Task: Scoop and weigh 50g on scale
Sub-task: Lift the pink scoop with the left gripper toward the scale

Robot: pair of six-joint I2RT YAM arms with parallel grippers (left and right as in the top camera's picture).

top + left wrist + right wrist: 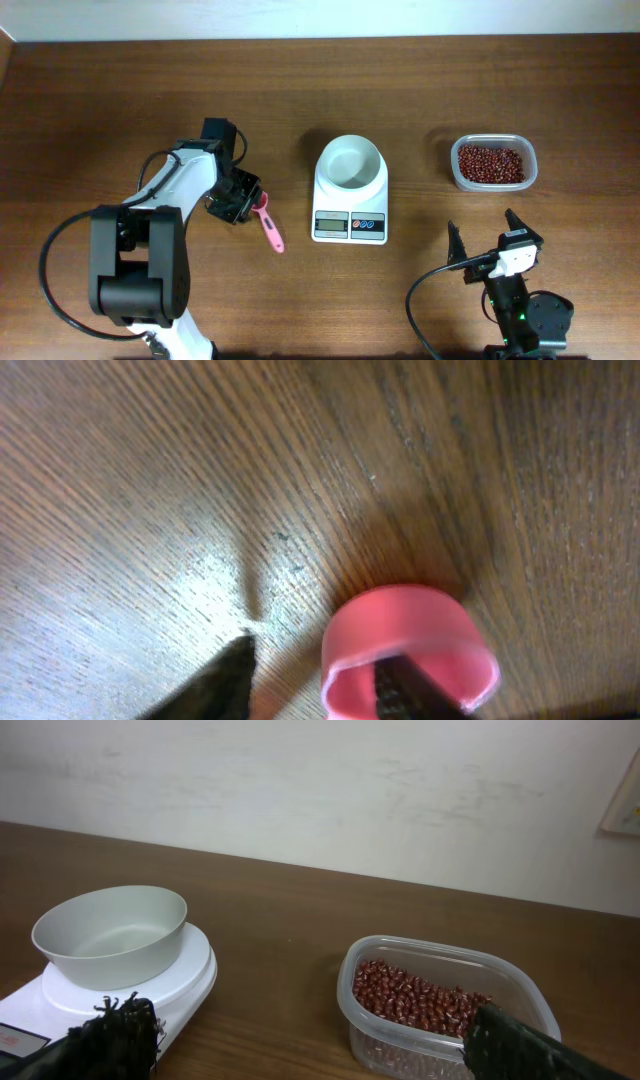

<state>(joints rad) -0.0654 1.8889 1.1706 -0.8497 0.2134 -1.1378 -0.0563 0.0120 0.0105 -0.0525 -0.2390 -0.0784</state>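
Note:
The pink scoop's handle slants toward the front edge and the left gripper's fingers straddle the scoop's cup loosely, so next the left gripper turns, pinches the cup's rim (343, 640) and swings the handle toward the scale.
The white scale (350, 222) stands at the table's middle with its round white bowl (350, 163) empty. The dark red beans (490, 163) lie in a clear plastic tub (455, 170) to its right. A pink scoop (268, 222) lies on the wood left of the scale. My left gripper (248, 198) is down at the scoop's cup end. In the left wrist view one finger (410, 695) sits inside the pink cup (410, 622) and the other finger (215, 685) stands apart on its left, with bare wood between. My right gripper (482, 228) hangs open near the front edge, empty.
From the right wrist, the scale (195, 970) and bowl (110, 935) are on the left and the tub (440, 948) of beans (415, 995) on the right, both a short way ahead of the right gripper (305, 1020). A pale wall stands behind the table.

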